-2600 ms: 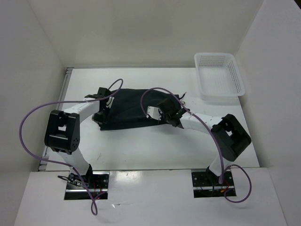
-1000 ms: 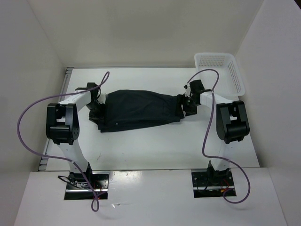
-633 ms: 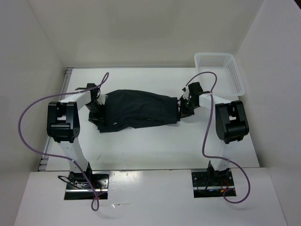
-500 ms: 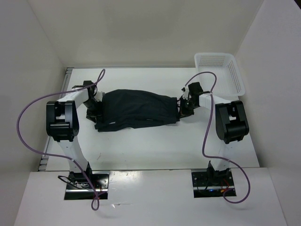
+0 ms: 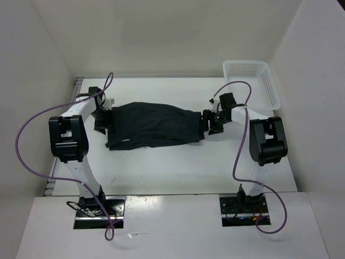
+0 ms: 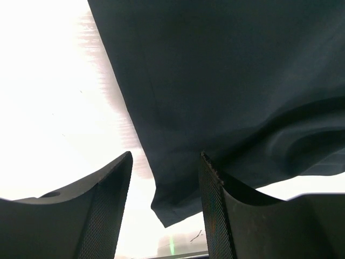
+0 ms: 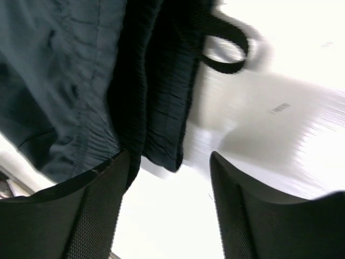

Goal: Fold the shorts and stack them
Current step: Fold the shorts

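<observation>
My right gripper is facing a waistband whose upper layer sits back from the lower layer's corner, so it should pinch both layers together (image 7: 142, 141) before it folds the waistband end over.
The black shorts (image 5: 153, 124) lie folded in a long flat strip across the middle of the table. My left gripper (image 5: 102, 116) is low at their left end. In the left wrist view it (image 6: 166, 156) is open, and a corner of the dark cloth (image 6: 226, 70) lies flat on the table beyond the fingers. My right gripper (image 5: 208, 122) sits at the right end by the waistband. In the right wrist view it (image 7: 170, 156) is open, just off the ribbed waistband (image 7: 156, 108) and its drawstring loop (image 7: 226, 51).
A white mesh basket (image 5: 252, 63) stands at the back right corner of the table. White walls close in the table on the left, back and right. Purple cables arc above both arms.
The left gripper has slid left and back, and the shorts' left end now lies further left. The right gripper pulled off the waistband slightly to the right and stands open.
</observation>
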Available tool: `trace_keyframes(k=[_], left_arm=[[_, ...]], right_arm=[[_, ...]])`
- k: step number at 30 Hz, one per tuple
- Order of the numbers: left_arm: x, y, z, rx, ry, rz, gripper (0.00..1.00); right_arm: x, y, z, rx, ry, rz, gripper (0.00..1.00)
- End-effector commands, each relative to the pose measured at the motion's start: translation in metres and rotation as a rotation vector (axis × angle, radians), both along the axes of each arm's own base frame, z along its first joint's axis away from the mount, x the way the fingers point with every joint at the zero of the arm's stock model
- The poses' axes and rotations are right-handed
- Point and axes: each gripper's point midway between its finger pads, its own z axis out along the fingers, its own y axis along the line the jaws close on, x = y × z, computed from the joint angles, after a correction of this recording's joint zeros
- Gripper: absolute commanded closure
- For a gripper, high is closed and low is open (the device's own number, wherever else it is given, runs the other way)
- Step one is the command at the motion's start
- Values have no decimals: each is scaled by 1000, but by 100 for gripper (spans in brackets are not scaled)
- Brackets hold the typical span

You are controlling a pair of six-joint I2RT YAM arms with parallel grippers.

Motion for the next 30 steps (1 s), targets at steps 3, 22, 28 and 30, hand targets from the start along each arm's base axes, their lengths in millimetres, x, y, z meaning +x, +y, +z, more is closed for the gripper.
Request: trace_keyframes(k=[3, 22, 28, 30], left_arm=[[-5, -2, 4, -16, 7, -4, 40], [-13, -8, -11, -50, 49, -8, 39], [-10, -1, -18, -51, 48, 11, 39], [-8, -1, -22, -52, 59, 11, 39]], right_arm=[[17, -1, 50, 105, -78, -45, 26], [9, 9, -17, -327, -62, -49, 31], [-2, 8, -33, -347, -23, -21, 46], [-5, 11, -39, -332, -8, -10, 63]])
